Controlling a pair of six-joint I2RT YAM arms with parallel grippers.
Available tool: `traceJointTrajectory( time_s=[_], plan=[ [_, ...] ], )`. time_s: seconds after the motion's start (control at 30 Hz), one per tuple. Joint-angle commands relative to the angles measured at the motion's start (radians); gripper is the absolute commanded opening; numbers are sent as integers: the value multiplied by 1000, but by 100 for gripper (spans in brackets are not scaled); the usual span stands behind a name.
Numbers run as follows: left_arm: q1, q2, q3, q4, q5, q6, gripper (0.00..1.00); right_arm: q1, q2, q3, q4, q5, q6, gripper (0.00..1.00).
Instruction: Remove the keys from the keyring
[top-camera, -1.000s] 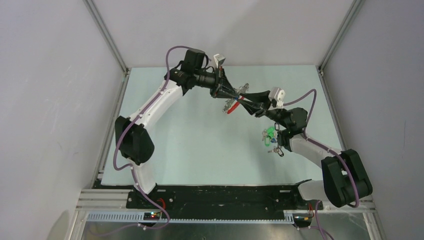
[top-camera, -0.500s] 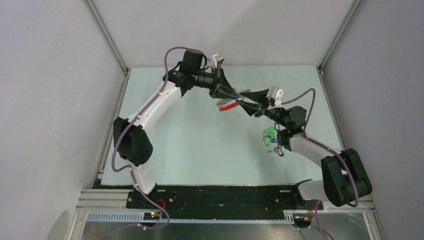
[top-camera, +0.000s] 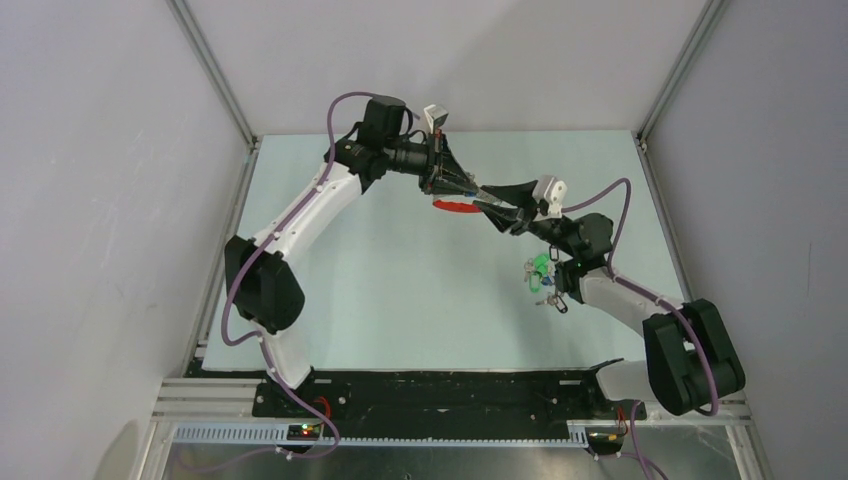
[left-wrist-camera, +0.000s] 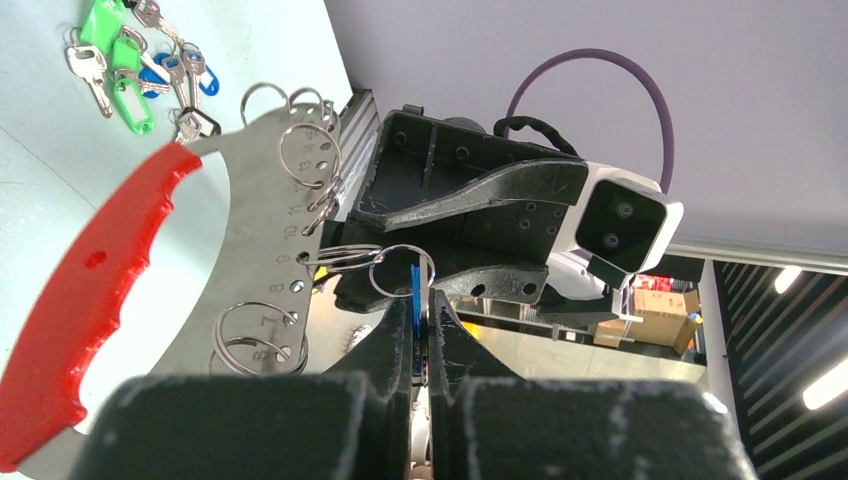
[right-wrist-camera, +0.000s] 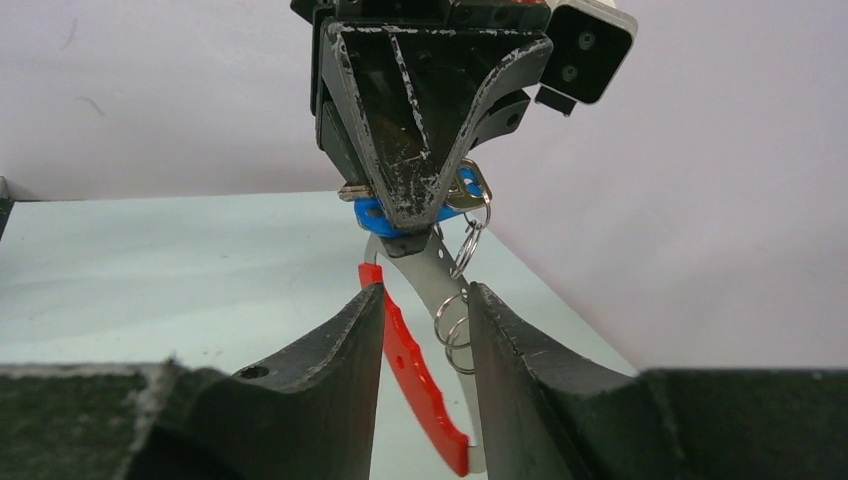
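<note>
My left gripper is to release the key with the blue tag, now in the air between both grippers, on the pale table (top-camera: 519, 279) (left-wrist-camera: 85, 117), setting it free beside the green-tagged keys of the pile.
The keyring (top-camera: 452, 206), a red band (left-wrist-camera: 90, 290) joined to a grey strip (left-wrist-camera: 262, 225) hung with several split rings, is held in the air by my left gripper. My left gripper (left-wrist-camera: 420, 300) is shut on a blue-headed key (left-wrist-camera: 415, 290) that hangs on a ring of the strip. My right gripper (right-wrist-camera: 425, 290) is open close by the keyring, not yet gripping it. In the right wrist view my left gripper (right-wrist-camera: 420, 205) holds the blue key (right-wrist-camera: 370, 212) just above my fingers.
A loose pile of keys (top-camera: 543, 272) with green, blue and black heads lies on the pale table beside the right forearm. It also shows in the left wrist view (left-wrist-camera: 130, 60). White walls and metal posts enclose the table (top-camera: 400, 290).
The keyring's red band has swung up from hanging slantwise to lying nearly level. Both grippers have stayed almost in place, with only the left one holding the keyring, by its blue key.
</note>
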Motion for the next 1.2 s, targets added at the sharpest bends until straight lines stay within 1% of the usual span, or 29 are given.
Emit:
traceJointTrajectory(
  time_s=[0.0,0.6,0.63,0.7,0.73,0.77,0.8,0.83,1.07,1.17],
  plan=[
    [2,-71,-7,39,38,-23,0,2,27,37,70,15,-10,41],
    [1,-83,-33,49,45,-36,0,21,107,120,128,7,29,39],
    [2,-82,-34,51,46,-36,0,23,110,126,127,4,31,37],
    [2,-81,-29,53,49,-40,0,25,113,131,119,3,30,26],
    [2,-80,-28,55,52,-41,0,24,113,131,112,2,31,15],
    [3,-81,-25,56,53,-43,0,23,114,131,107,-1,32,10],
    [3,-81,-22,58,55,-44,0,23,114,130,94,-5,33,2],
    [3,-81,-16,59,56,-45,0,21,110,130,88,-12,35,0],
    [44,-98,-15,70,46,-46,0,6,74,92,77,-14,54,0],
    [60,-103,-28,73,43,-45,0,-3,65,72,109,-15,79,0]
  ],
)
